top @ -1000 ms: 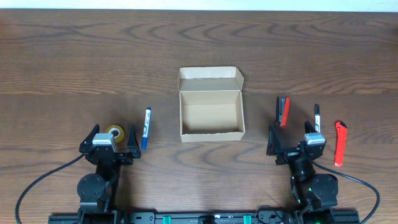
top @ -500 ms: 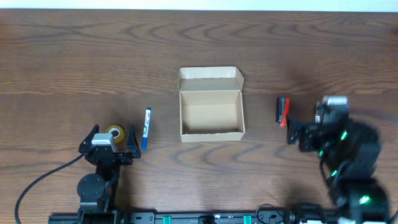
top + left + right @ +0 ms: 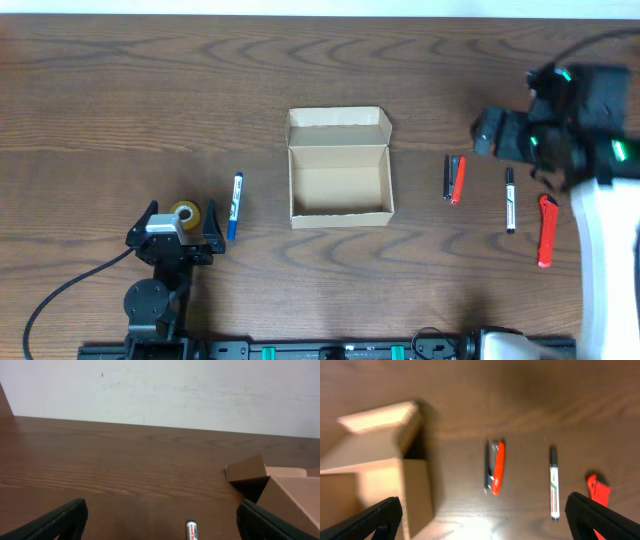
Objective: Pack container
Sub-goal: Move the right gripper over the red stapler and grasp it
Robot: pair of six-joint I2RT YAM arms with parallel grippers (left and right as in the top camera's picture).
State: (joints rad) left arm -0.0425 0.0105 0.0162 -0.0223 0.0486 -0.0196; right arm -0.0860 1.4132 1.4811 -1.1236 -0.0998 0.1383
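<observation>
The middle of the red stapler (image 3: 455, 180) (image 3: 494, 467) lies between the container and the black marker, and my right gripper should close across it.
The container (image 3: 338, 180), a tan cardboard box, stands open and empty at mid-table with its lid flap (image 3: 338, 120) folded back. It also shows in the right wrist view as the container (image 3: 380, 475), and at the right edge of the left wrist view as the container (image 3: 285, 495). My left gripper (image 3: 182, 222) rests open near the front left, over a yellow tape roll (image 3: 184, 212); a blue marker (image 3: 234, 206) lies just to its right. My right gripper (image 3: 500, 135) hangs open, raised above the right side. Below it lie a red stapler (image 3: 496, 467), a black marker (image 3: 554, 485) and a red cutter (image 3: 598, 491).
The stapler (image 3: 455, 179), black marker (image 3: 510, 200) and cutter (image 3: 545, 230) lie in a row right of the box. A black cable (image 3: 60, 295) loops from the left arm's base at the front. A white wall (image 3: 160, 390) stands beyond the table's far edge.
The right arm has lifted from the front of the table and swung back and to the right, uncovering the black marker and the cutter. The left arm has not moved.
</observation>
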